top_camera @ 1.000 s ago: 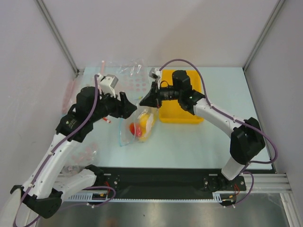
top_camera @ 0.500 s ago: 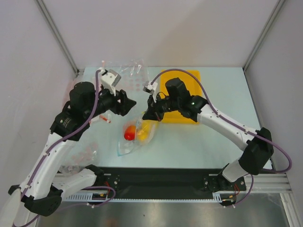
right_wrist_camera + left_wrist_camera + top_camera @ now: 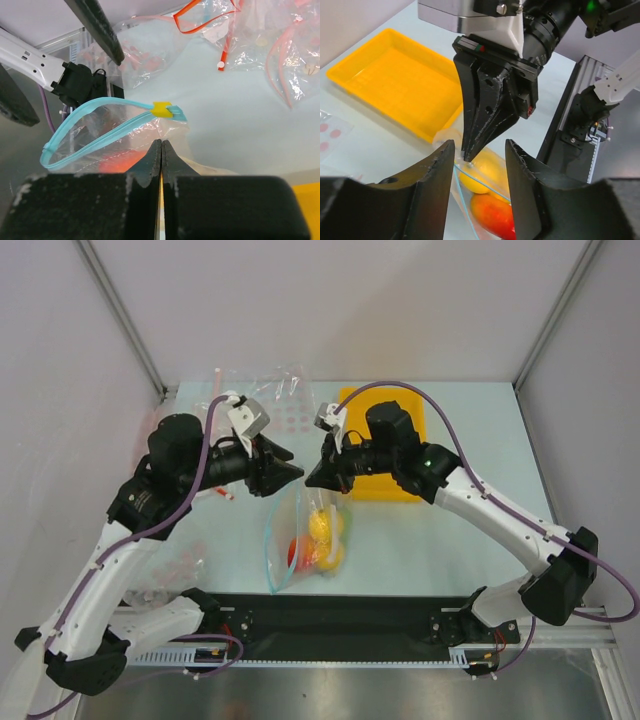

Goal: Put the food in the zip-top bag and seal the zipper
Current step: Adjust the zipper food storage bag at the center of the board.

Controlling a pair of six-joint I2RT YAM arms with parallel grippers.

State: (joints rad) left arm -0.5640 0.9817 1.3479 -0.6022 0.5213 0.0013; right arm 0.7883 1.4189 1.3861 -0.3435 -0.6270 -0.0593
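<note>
The robot's right gripper holds only the plastic below the yellow slider, so the left gripper should take the slider itself (image 3: 161,109) before closing the gaping teal zipper.
The zip-top bag (image 3: 300,525) hangs between my two grippers, its lower end on the table. Inside show two yellow fruits (image 3: 322,528) and the red round fruit (image 3: 298,550). The grey fish and green vegetable are hidden. My right gripper (image 3: 312,480) is shut on the bag's plastic (image 3: 150,131) just below the yellow slider (image 3: 161,109). The teal zipper (image 3: 100,127) gapes in an open loop. My left gripper (image 3: 290,475) is open, and its fingers (image 3: 437,185) are still short of the bag (image 3: 462,197), with nothing (image 3: 495,215) between them.
The yellow tray (image 3: 385,455) lies behind the right gripper and shows in the left wrist view (image 3: 395,80). Clear bags with pink strips lie at the back left (image 3: 280,390), also in the right wrist view (image 3: 260,45), and at the near left (image 3: 170,570).
The bag has been lifted a little higher, and the fruits slid toward its near end. The left gripper has moved right, close to the right gripper.
</note>
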